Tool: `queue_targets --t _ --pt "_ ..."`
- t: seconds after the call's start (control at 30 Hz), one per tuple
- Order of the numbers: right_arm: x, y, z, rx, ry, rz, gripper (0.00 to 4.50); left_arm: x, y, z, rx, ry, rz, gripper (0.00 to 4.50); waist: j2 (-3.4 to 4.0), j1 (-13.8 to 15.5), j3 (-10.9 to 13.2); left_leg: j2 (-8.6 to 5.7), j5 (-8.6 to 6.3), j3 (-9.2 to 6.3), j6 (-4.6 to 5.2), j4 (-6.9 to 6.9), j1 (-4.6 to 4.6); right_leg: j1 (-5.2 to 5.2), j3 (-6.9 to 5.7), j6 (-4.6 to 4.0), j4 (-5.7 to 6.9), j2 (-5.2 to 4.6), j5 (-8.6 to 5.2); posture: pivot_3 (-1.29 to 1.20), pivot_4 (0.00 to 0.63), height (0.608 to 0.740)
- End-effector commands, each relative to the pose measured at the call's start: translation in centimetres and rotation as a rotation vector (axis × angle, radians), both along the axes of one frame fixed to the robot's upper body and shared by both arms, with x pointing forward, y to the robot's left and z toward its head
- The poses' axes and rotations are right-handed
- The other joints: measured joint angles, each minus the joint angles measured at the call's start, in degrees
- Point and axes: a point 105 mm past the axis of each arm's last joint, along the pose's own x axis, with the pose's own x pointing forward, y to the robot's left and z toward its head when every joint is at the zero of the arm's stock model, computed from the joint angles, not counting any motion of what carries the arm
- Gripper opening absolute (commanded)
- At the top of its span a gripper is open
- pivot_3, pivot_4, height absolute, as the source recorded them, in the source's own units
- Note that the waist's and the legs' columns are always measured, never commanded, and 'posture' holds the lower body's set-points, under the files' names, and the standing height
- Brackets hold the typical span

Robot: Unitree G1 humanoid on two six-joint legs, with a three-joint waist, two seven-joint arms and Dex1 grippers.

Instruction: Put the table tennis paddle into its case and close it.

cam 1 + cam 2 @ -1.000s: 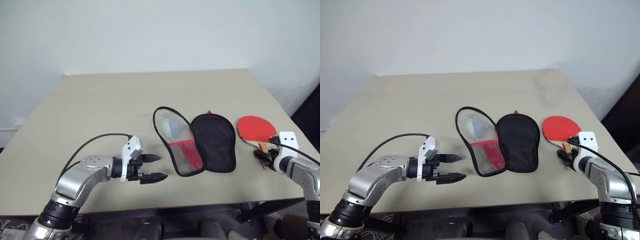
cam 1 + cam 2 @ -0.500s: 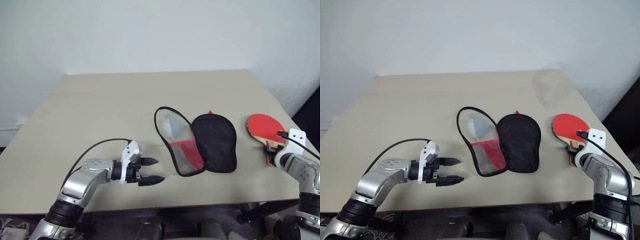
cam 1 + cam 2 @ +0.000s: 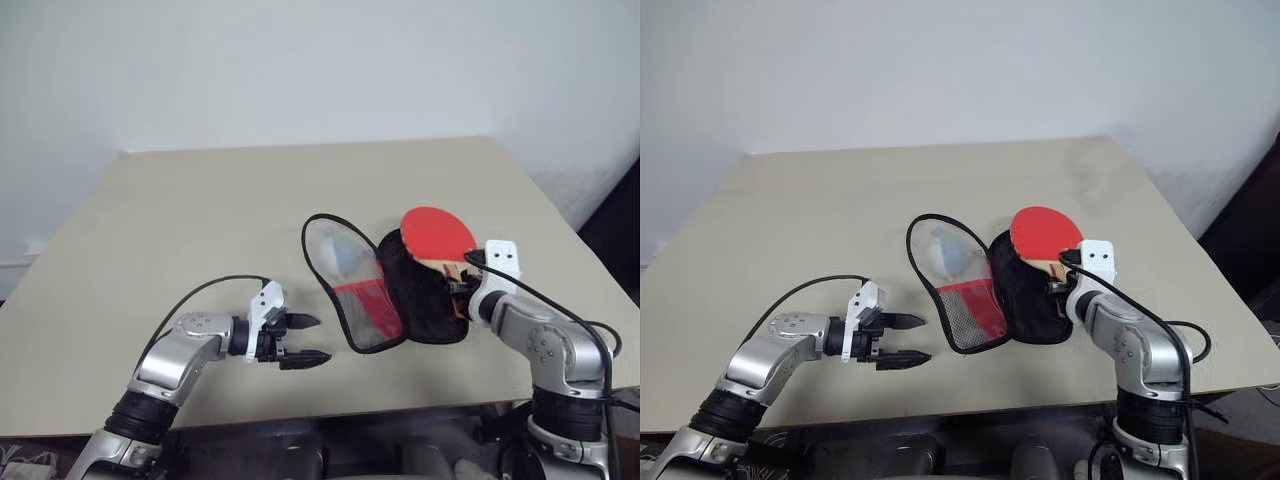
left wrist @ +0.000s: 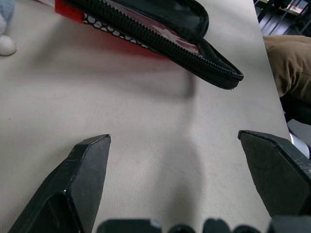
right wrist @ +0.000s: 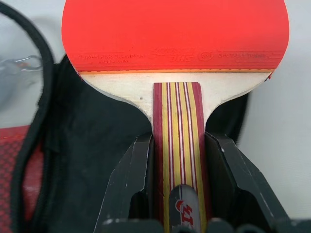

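Note:
My right gripper is going to let go of the table tennis paddle inside the black-lined half of the open case (image 3: 427, 273) (image 5: 142, 94).
The table tennis paddle (image 3: 437, 233), red face and striped wooden handle, hangs tilted over the right, black-lined half of the case (image 3: 418, 298). My right gripper (image 5: 177, 141) is shut on its handle, one black finger (image 5: 129, 179) on each side; this gripper (image 3: 460, 288) sits at the case's right edge. The case lies open on the table, its left half (image 3: 350, 285) tilted up and showing clear plastic and red mesh. Left of the case, my left gripper (image 3: 305, 340) hovers low over the table, open and with nothing in it, pointing at the case's zip edge (image 4: 194, 53).
A small pale blue and white fluffy toy lies at the clear panel of the case. The beige table (image 3: 200, 220) has bare room to the left and behind. Its right edge (image 3: 590, 260) and front edge are close to my arms.
My right gripper has lifted the paddle from the table's right side and carried it left, over the case's black half. The left gripper has hardly moved.

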Motion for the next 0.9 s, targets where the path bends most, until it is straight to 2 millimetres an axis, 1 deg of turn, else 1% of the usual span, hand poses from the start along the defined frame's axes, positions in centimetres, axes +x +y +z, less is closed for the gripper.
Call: queue_targets --t 0.03,0.2,0.33,0.53,0.67,0.77,0.83,0.87,0.9 --pt "-0.2 0.9 1.0 -0.001 -0.072 0.011 1.12 0.5 -0.2 1.2 -0.012 -0.053 -0.009 4.50 0.00 -0.1 0.0 0.01 0.00 0.00 0.00 -0.02 0.00 0.00 0.00 0.00 0.00 0.01 0.00 0.00 0.000 0.740" --pt "-0.9 2.7 -0.1 0.041 -0.041 0.049 1.12 0.6 -0.2 1.2 -0.003 -0.061 -0.007 4.50 0.02 -0.6 0.0 0.08 0.00 0.01 0.00 -0.05 0.01 -0.09 0.03 -0.02 0.05 0.09 0.01 0.00 0.000 0.740" --pt "-1.2 2.5 -1.6 0.031 -0.002 0.037 1.12 0.5 -0.2 1.4 -0.003 -0.062 -0.011 4.50 0.02 -0.6 0.0 0.11 0.00 0.02 0.00 -0.08 0.01 -0.10 0.04 -0.03 0.04 0.12 0.01 0.00 0.000 0.740" --pt "-1.1 3.6 -2.0 0.047 0.009 0.063 1.12 0.6 -0.3 1.5 0.002 -0.064 -0.014 4.50 0.01 -0.5 0.0 0.11 0.00 0.02 0.00 -0.08 0.03 -0.09 0.04 -0.03 0.05 0.12 0.01 0.00 0.000 0.740" --pt "-1.1 3.6 -2.3 0.045 0.012 0.053 1.12 0.7 -0.4 1.6 0.002 -0.067 -0.014 4.50 0.01 -0.6 0.0 0.14 0.00 0.02 0.00 -0.09 0.04 -0.11 0.05 -0.04 0.05 0.15 0.02 0.00 0.000 0.740" --pt "-1.1 3.4 -3.0 0.040 0.039 0.038 1.12 0.8 -0.4 1.7 0.001 -0.069 -0.014 4.50 -0.02 -0.6 0.0 0.15 0.00 0.03 0.00 -0.09 0.06 -0.09 0.05 -0.04 0.05 0.16 0.02 0.00 0.000 0.740" --pt "-1.3 3.6 -3.3 0.052 0.053 0.046 1.86 0.9 -0.4 1.8 0.004 -0.073 -0.011 4.50 -0.04 -0.6 0.0 0.15 0.00 0.02 0.00 -0.09 0.07 -0.07 0.05 -0.04 0.05 0.17 0.02 0.00 0.000 0.740" --pt "-1.3 3.8 -3.3 0.063 0.059 0.053 2.05 1.0 -0.4 1.8 0.005 -0.074 -0.011 4.50 -0.03 -0.6 0.0 0.16 0.00 0.01 -0.01 -0.09 0.08 -0.07 0.05 -0.05 0.05 0.17 0.02 0.00 0.000 0.740" --pt "-1.3 3.9 -3.3 0.070 0.060 0.059 2.41 1.0 -0.4 1.8 0.003 -0.074 -0.011 4.50 -0.04 -0.6 0.0 0.16 0.00 0.03 0.00 -0.09 0.08 -0.07 0.05 -0.05 0.05 0.17 0.02 0.00 0.000 0.740"
